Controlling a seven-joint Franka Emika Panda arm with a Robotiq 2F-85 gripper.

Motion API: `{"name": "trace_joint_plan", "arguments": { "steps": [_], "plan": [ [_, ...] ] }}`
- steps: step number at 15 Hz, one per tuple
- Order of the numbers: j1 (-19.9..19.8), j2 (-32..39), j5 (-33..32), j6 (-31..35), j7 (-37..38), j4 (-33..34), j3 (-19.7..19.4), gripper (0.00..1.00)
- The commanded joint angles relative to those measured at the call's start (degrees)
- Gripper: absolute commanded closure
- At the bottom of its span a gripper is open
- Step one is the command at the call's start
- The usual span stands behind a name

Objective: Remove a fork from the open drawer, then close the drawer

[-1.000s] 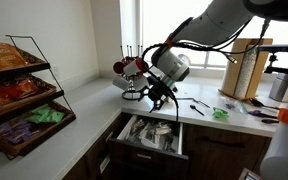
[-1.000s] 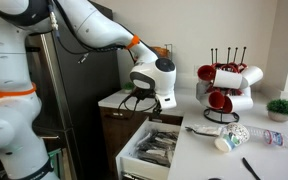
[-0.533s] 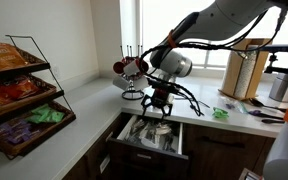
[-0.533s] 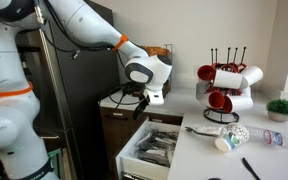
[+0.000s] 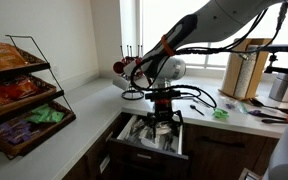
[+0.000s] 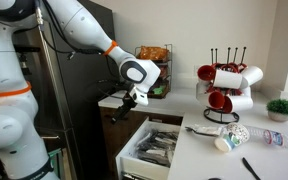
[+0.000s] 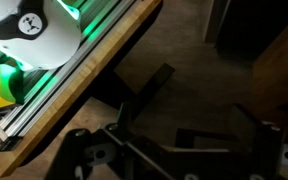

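The robot's gripper will next move down to the drawer's front panel (image 5: 150, 150) and close just above the drawer's handle, ready to push the drawer shut.
The drawer (image 5: 144, 152) stands pulled open below the white counter, with cutlery (image 5: 156, 132) lying in its pale compartments. It shows in both exterior views, and its pale side wall (image 6: 134, 158) and cutlery (image 6: 160, 148) are clear. I cannot pick out a single fork in the drawer, but one lies on the counter beside it. My gripper (image 5: 164, 120) hangs fingers-down out past the drawer's front, open and empty. From the side it (image 6: 122, 113) sits beyond the drawer. The wrist view is dark, with my spread fingers (image 7: 174, 145), a wooden edge and the floor.
A mug rack (image 5: 131, 75) with red and white mugs stands on the counter behind the drawer. Loose utensils (image 6: 199, 128), a plastic bottle (image 6: 246, 135) and a small plant (image 6: 280, 108) lie nearby. A snack rack (image 5: 19, 90) stands apart from the drawer along the counter.
My gripper has swung off the counter edge, turned fingers-down and dropped out past the open drawer's front. The drawer and cutlery have not moved.
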Motion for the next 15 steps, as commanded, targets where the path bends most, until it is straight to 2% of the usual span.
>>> {"name": "trace_joint_plan", "arguments": {
  "steps": [1, 3, 5, 6, 11, 15],
  "plan": [
    [2.66, -0.25, -7.33, -2.85, 2.96, -2.46, 1.82, 0.0],
    [4.17, -0.92, -8.29, -0.83, 0.69, -4.57, 3.02, 0.0],
    [5.34, -1.94, -7.45, 3.96, -2.41, -6.66, 3.89, 0.0],
    [4.5, 0.14, -6.62, 0.16, -0.05, -3.75, 2.98, 0.0],
    [4.7, 0.21, -6.59, 0.68, -0.15, -3.74, 2.77, 0.0],
    [5.24, 2.64, -2.89, 9.95, 3.19, -5.35, 3.23, 0.0]
  ]
}}
